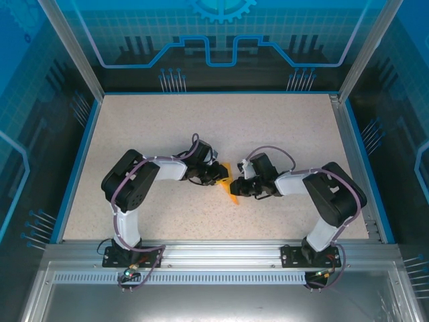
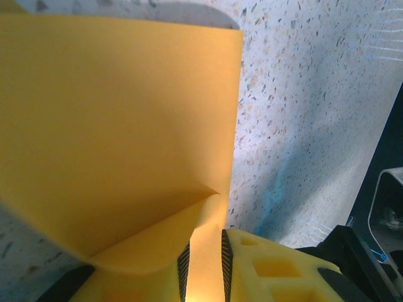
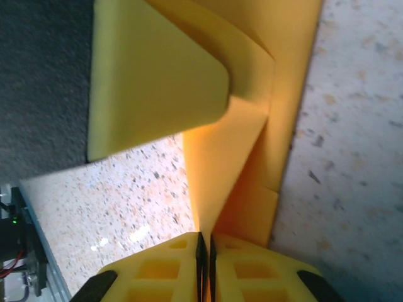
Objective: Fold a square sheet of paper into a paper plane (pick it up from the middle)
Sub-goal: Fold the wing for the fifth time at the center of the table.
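My right gripper needs to open, slide along the fold and pinch nearer the paper's tip [image 1: 235,201], because it is pinching the paper's folded edge short of the paper's pointed tip.
The orange paper plane [image 1: 232,190], a small folded piece with a pointed end toward the near edge, lies between my two grippers at the middle of the table. My left gripper [image 1: 220,176] comes from the left and my right gripper [image 1: 239,187] from the right. In the left wrist view the left gripper [image 2: 204,245] is shut on a folded flap of the paper [image 2: 119,126], which fans out wide above the yellow fingers [image 2: 264,264]. In the right wrist view the right gripper [image 3: 204,239] pinches a thin folded edge of the paper [image 3: 223,163], its jaws almost touching.
The speckled tabletop [image 1: 201,127] spreads on all sides of the grippers, bounded by a blue rim [image 1: 75,168] and the metal rail [image 1: 214,248] at the near edge. A yellow finger of the other gripper [image 3: 151,75] sits close above the paper in the right wrist view.
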`<action>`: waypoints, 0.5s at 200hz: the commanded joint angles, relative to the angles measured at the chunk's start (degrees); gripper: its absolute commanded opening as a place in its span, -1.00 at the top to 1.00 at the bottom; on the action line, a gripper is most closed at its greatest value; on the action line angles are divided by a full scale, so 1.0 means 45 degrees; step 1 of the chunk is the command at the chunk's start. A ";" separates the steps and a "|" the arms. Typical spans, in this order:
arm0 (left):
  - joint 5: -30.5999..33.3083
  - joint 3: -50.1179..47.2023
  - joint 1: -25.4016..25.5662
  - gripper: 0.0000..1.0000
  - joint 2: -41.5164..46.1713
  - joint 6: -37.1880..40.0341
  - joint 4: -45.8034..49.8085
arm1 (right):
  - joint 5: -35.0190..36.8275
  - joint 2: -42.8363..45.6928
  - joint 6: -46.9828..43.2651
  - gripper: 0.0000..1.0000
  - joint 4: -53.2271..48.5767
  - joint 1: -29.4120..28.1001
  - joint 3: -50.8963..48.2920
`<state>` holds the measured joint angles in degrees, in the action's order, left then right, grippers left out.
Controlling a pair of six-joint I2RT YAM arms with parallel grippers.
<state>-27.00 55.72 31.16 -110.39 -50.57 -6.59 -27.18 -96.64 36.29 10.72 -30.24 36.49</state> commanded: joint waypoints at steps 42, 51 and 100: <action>0.0469 -0.0114 0.0046 0.54 -0.0498 0.0378 0.0921 | 0.0346 0.0378 -0.0347 0.81 -0.1716 -0.0297 -0.0312; 0.0476 -0.0084 0.0042 0.54 -0.0527 0.0377 0.0953 | 0.0328 0.0207 -0.0444 0.84 -0.1757 -0.0395 -0.0346; 0.0512 -0.0059 0.0040 0.55 -0.0567 0.0277 0.1117 | 0.1162 -0.1049 -0.0546 0.90 -0.2342 -0.1036 -0.0411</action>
<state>-26.87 55.75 31.16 -110.50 -50.43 -6.46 -25.89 -96.33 34.87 7.35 -31.59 36.58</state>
